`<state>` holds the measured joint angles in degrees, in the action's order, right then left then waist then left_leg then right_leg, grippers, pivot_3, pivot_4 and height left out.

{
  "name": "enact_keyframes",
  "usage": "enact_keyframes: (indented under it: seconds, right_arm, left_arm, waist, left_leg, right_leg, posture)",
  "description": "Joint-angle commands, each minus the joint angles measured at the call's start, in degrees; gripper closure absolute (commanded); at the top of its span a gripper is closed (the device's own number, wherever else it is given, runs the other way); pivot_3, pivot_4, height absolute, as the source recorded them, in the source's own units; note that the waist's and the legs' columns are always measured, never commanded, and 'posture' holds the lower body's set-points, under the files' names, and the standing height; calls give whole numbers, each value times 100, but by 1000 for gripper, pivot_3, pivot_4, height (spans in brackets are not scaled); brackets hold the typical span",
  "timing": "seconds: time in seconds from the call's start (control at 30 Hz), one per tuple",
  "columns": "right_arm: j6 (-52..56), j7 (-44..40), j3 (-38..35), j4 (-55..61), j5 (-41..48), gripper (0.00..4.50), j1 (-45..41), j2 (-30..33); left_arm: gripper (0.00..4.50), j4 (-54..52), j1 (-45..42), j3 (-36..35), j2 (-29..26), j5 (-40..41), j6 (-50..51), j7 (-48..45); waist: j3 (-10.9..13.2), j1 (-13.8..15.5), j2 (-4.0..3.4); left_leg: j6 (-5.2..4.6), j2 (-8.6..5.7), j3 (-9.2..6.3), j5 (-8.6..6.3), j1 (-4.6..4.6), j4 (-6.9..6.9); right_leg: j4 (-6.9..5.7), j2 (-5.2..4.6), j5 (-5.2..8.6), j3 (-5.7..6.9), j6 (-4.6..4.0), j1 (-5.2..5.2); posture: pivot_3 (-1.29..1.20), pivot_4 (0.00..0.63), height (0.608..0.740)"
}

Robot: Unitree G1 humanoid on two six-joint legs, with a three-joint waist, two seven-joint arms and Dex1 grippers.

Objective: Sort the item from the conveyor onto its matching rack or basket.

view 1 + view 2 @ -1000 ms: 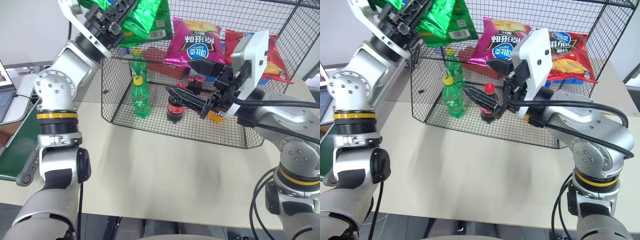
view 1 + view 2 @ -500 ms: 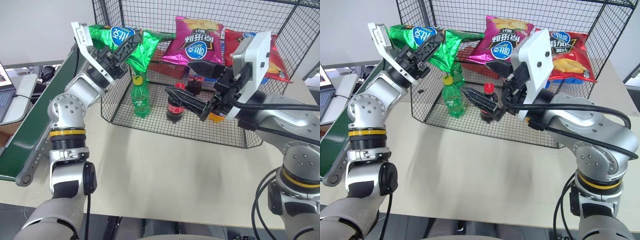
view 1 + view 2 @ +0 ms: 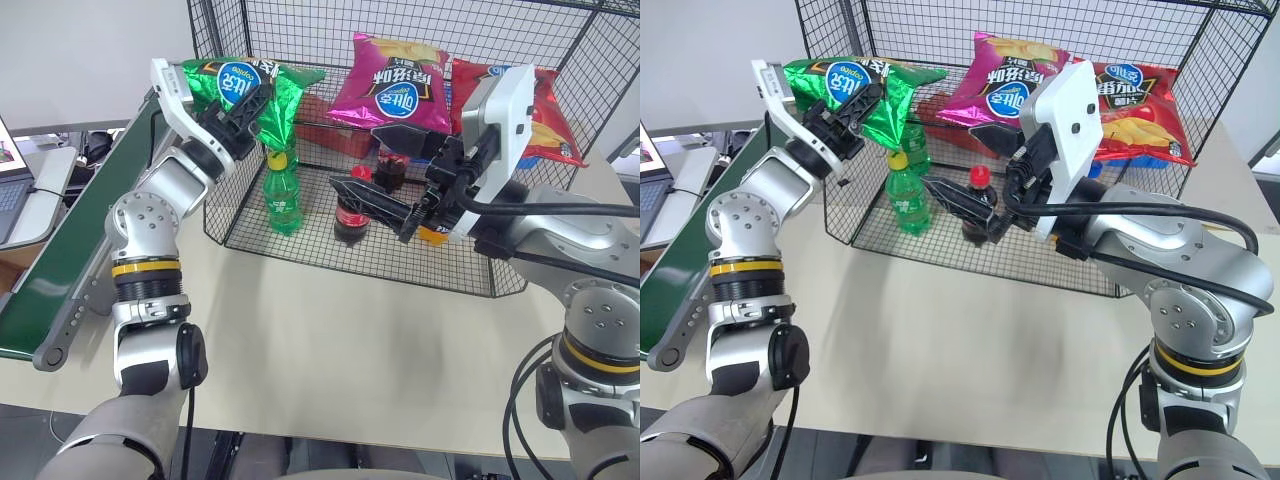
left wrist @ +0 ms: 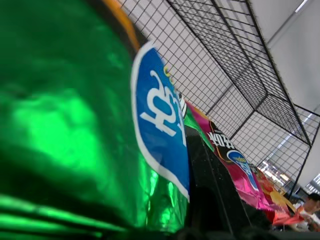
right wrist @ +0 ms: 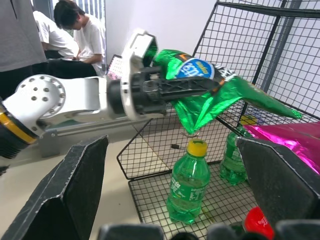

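Observation:
The robot's left gripper needs to release the green crisp bag at the back of the cage, beside the magenta crisp bag (image 3: pixel 272 86).
My left gripper (image 3: pixel 238 108) is shut on the shiny green crisp bag (image 3: pixel 243 85), which it holds aloft by its logo end. The bag hangs over the left rim of the black wire-mesh cage (image 3: pixel 470 268), just above a green bottle (image 3: pixel 283 196). From the right wrist view, the bag (image 5: pixel 212 95) droops past the left gripper (image 5: pixel 172 90) over the cage's corner. My right gripper (image 3: pixel 378 168) stands open above the cage's low front wall, with nothing between its fingers. The dark green conveyor (image 3: pixel 62 262) runs along the table's left side.
Inside the cage a magenta crisp bag (image 3: pixel 390 85) and a red crisp bag (image 3: pixel 555 115) lean on the back wall. Dark cola bottles (image 3: pixel 350 215) and a second green bottle stand on its floor. Beige table (image 3: pixel 330 340) lies in front. People sit beyond the conveyor (image 5: pixel 75 30).
My left arm has come down and forward with the green bag, from above the cage's top to its left rim. The right arm has stayed still.

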<state>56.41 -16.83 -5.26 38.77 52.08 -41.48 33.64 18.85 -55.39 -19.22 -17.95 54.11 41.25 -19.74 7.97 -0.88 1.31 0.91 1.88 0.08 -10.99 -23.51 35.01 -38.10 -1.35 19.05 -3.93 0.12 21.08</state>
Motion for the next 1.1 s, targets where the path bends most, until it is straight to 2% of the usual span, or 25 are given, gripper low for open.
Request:
enact_keyframes:
  seconds: [0.03, 0.33, 0.73, 1.1]
  right_arm:
    - [-94, 48, -115, 113, 21, 0, -119, 39]
    - [-97, 146, -96, 145, 12, 0, -103, 16]
    - [-134, 171, -88, 142, -47, 0, -88, 0]
    - [-160, 170, -95, 148, -71, 0, -76, -9]
  left_arm:
    - [4467, 130, -358, -143, 110, 34, 29, 69]
    - [4467, 1131, -1146, -695, 512, 142, 29, 488]
    - [4467, 779, -1055, -525, 489, 209, 1102, 22]
    - [4467, 1581, -1458, -1009, 293, -72, 504, 283]
  waist:
    - [0, -6, 0]
    - [0, -9, 0]
    - [0, 3, 0]
    - [0, -7, 0]
  left_leg:
    - [0, 0, 0, 0, 0, -1]
    - [0, -4, 2, 1, 0, -1]
    - [7, -4, 0, 5, -1, -4]
    - [8, -3, 0, 5, 0, -4]
  right_leg:
    - [0, 0, 0, 0, 0, 0]
    - [0, 1, 0, 1, 0, 0]
    - [-1, 1, 0, 1, 0, 1]
    - [-1, 2, 0, 2, 0, 2]
  posture:
    - [0, 150, 740]
    - [0, 150, 740]
    - [0, 150, 740]
    - [0, 150, 740]
